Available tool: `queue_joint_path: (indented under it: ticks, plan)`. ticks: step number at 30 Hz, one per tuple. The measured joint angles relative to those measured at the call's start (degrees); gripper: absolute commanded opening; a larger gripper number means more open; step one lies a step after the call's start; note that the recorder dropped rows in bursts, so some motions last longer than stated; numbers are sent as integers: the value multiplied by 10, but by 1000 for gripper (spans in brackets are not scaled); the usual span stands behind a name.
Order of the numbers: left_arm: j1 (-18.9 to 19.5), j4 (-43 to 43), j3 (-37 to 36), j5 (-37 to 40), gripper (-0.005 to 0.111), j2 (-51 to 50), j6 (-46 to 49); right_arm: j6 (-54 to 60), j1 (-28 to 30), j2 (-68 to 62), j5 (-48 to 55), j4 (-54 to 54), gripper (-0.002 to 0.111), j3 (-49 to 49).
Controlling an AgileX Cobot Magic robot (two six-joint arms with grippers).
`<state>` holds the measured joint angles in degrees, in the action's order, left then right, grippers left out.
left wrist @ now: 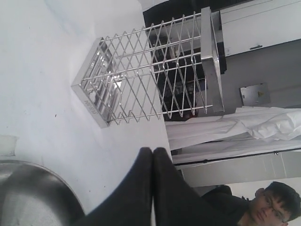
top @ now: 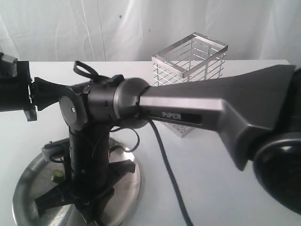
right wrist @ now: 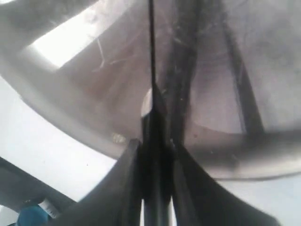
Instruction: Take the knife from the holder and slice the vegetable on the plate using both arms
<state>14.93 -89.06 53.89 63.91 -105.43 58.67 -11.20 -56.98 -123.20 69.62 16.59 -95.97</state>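
Note:
Next, I let go of the knife with my right gripper on the steel plate (top: 109,181) beneath its wrist, with the knife's handle lying across the plate's rim.
My right gripper (right wrist: 157,146) is shut on the black handle of the knife (right wrist: 151,52). The thin blade runs edge-on over the steel plate (right wrist: 70,94). In the exterior view that arm's wrist points straight down over the plate (top: 26,193) and hides the knife. A small green piece of the vegetable (top: 57,177) lies on the plate left of the wrist. My left gripper (left wrist: 153,157) is shut on nothing. It hangs above the plate's far left side, its tips (top: 63,88) pointing right. The wire holder (top: 188,80) (left wrist: 150,70) stands behind, with nothing seen in it.
The long silver-grey PiPER link (top: 221,99) crosses the scene from the right, in front of the holder. Its black cable (top: 167,169) hangs down to the white table. A pale scrap (top: 52,150) lies at the plate's far rim. A person (left wrist: 268,207) is beyond the table.

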Motion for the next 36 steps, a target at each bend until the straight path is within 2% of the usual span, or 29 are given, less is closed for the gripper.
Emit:
queue_joint_path:
  ticks: [6,10,13,16,22,25,29,31,33,36]
  plan:
    - [0,-24,0,-3,0,32,45,-2,-12,64,-29,-93,0,0]
    - [0,22,0,-70,0,75,84,-2,5,53,-30,-144,0,41]
    - [0,89,0,-148,0,114,90,21,34,46,-45,-145,0,53]
    - [0,120,0,-211,0,160,93,51,57,43,-78,-118,0,53]
    - [-1,139,-27,-269,0,257,94,127,67,13,-109,-39,0,53]
    - [-1,141,-55,-311,0,295,94,152,67,-1,-108,-13,12,53]
    - [-2,142,-85,-361,0,325,94,177,71,-6,-106,4,42,53]
    - [-2,143,-97,-382,0,338,94,181,73,-10,-106,7,53,53]
    - [-2,143,-106,-403,0,351,93,182,74,-12,-111,7,58,53]
    - [-2,144,-121,-428,0,371,93,189,74,-6,-137,9,59,53]
